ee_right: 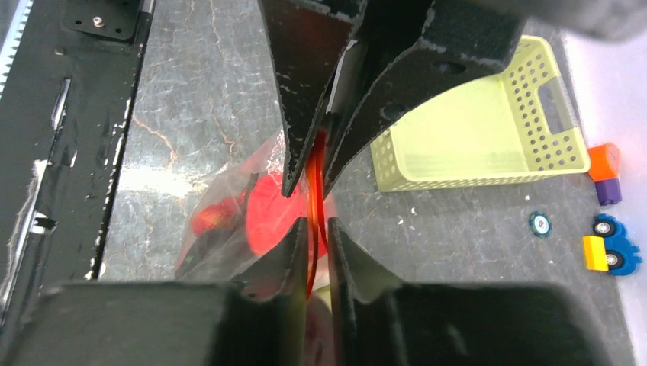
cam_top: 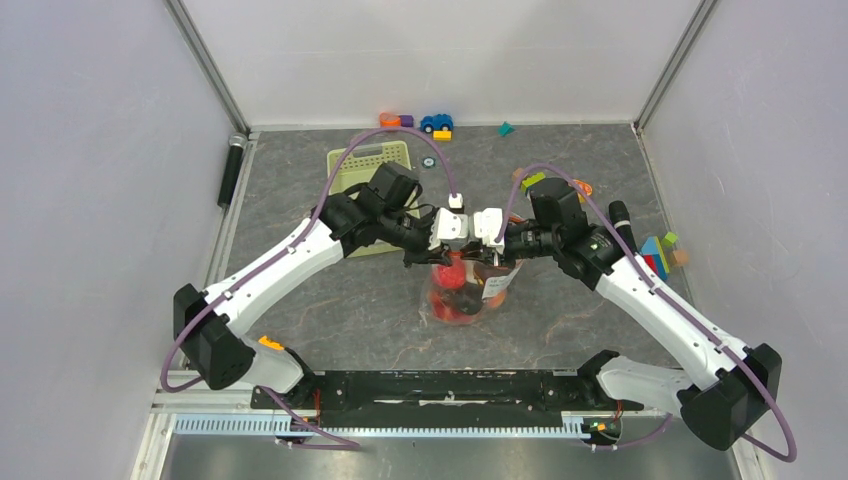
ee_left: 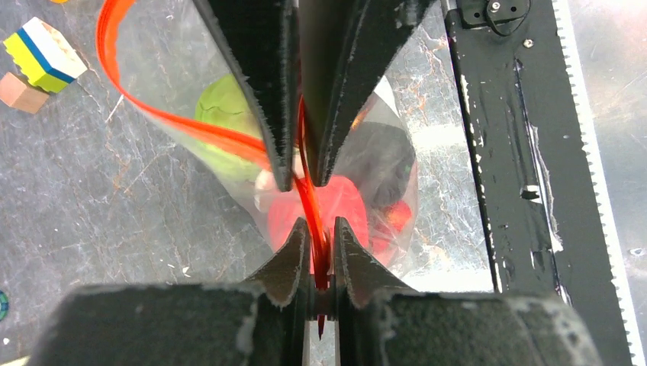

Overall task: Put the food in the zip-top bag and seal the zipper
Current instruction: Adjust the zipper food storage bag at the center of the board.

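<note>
My grippers crowd the same part of the zipper, so my left gripper should retake just the zipper's end (ee_left: 321, 328), leaving the slider clear for my right gripper.
The clear zip-top bag (cam_top: 458, 298) hangs in the middle of the table, held up by its mouth. It holds red strawberries (ee_left: 339, 204), a green cabbage (ee_left: 220, 114) and dark pieces (ee_left: 385, 164). The orange-red zipper (ee_left: 314, 217) runs straight between both grippers, which face each other tip to tip. My left gripper (ee_left: 320, 229) is shut on the zipper strip. My right gripper (ee_right: 317, 227) is shut on the same strip (ee_right: 314, 183) right beside it. In the top view the left gripper (cam_top: 440, 256) and right gripper (cam_top: 481, 258) meet just above the bag. The slider is hidden.
The pale green basket (cam_top: 371, 164) lies behind the left arm, also in the right wrist view (ee_right: 473, 130). Toy blocks and a blue car (cam_top: 436, 123) sit along the back wall. More blocks (cam_top: 660, 252) lie at right. The black mounting rail (cam_top: 430, 386) spans the near edge.
</note>
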Motion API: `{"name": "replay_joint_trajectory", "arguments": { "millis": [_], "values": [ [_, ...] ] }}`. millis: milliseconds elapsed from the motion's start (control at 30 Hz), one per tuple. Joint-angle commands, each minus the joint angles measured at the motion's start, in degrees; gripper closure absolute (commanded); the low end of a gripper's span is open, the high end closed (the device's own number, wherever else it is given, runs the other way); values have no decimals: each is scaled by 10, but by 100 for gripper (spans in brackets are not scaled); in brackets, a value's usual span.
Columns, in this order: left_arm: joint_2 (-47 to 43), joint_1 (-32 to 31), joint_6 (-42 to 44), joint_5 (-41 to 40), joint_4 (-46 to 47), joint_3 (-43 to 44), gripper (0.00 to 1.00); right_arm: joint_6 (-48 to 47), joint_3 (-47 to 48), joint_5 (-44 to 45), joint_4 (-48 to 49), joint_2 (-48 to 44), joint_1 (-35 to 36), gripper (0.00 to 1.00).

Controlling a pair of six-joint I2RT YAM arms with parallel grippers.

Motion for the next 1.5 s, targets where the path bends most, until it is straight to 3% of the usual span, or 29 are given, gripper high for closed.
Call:
{"name": "replay_joint_trajectory", "arguments": {
  "millis": [0,33,67,233,300,333,533,700,900,967,1033,1167,1267,1367,1467],
  "values": [
    [-32,-3,-6,37,59,3,98,-19,-9,-9,-34,14,1,93],
    [-32,-3,-16,35,69,0,96,-25,-8,-15,-36,13,1,100],
    [-33,-3,-28,33,80,-5,88,-24,-10,-18,-34,11,1,100],
    [-64,-3,-119,-6,180,-66,29,8,-18,-4,-5,-3,0,100],
    [-90,-3,-174,-54,235,-105,23,40,-27,10,24,-9,0,100],
    [-104,-2,-209,-81,261,-130,13,54,-30,15,36,-12,1,100],
    [-226,-2,-384,-258,438,-305,0,112,-34,44,72,-13,1,100],
    [-291,-1,-501,-289,533,-400,0,141,-30,43,82,-4,1,100],
    [-262,15,-606,-236,709,-472,6,139,-38,33,85,-14,1,100],
    [-239,24,-615,-211,739,-472,22,138,-39,31,85,-19,1,100],
    [-227,31,-619,-182,768,-475,33,139,-41,31,85,-25,1,100],
    [-218,41,-610,-93,805,-478,40,140,-41,37,84,-29,0,100],
    [-203,42,-603,-44,797,-464,73,140,-34,36,78,-27,1,100],
    [-186,42,-595,-14,764,-446,97,139,-26,34,72,-26,1,100],
    [-182,42,-585,-4,744,-440,98,138,-24,36,70,-29,1,100]
  ]
}}
